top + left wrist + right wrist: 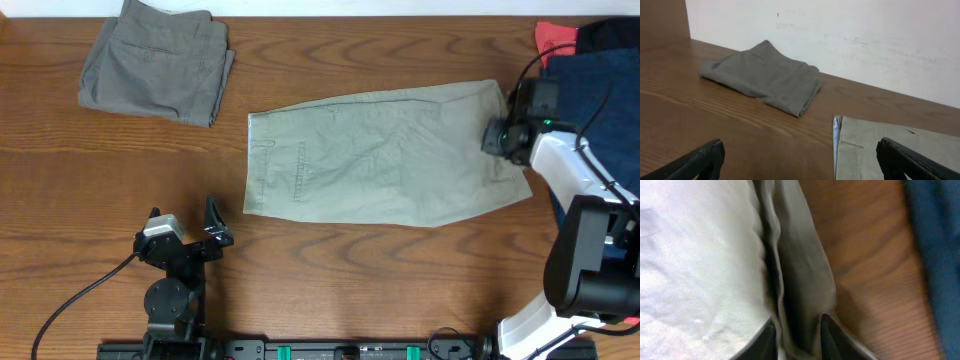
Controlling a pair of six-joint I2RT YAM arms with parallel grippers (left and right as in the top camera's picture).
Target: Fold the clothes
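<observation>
Next, my left gripper needs to go to the middle of the waistband [259, 168] [846, 170] on the khaki-green shorts and close there.
The clothes, a pair of pale khaki-green shorts [390, 155], lie flat across the middle of the wooden table, waistband to the left and leg hems to the right. My right gripper [503, 137] is down at the right hem. In the right wrist view its jaws [797, 335] pinch a raised fold of the shorts [700, 255] near the edge. My left gripper [182, 210] rests open near the front left, apart from the cloth. In the left wrist view its fingers [705, 157] stand wide over bare wood, with the waistband corner of the shorts [890, 145] at the right.
Folded darker grey-olive shorts [155, 60] [765, 77] lie at the back left by the white wall. A navy blue garment [600, 80] [935, 255] and something red [553, 38] sit at the back right, close behind the right arm.
</observation>
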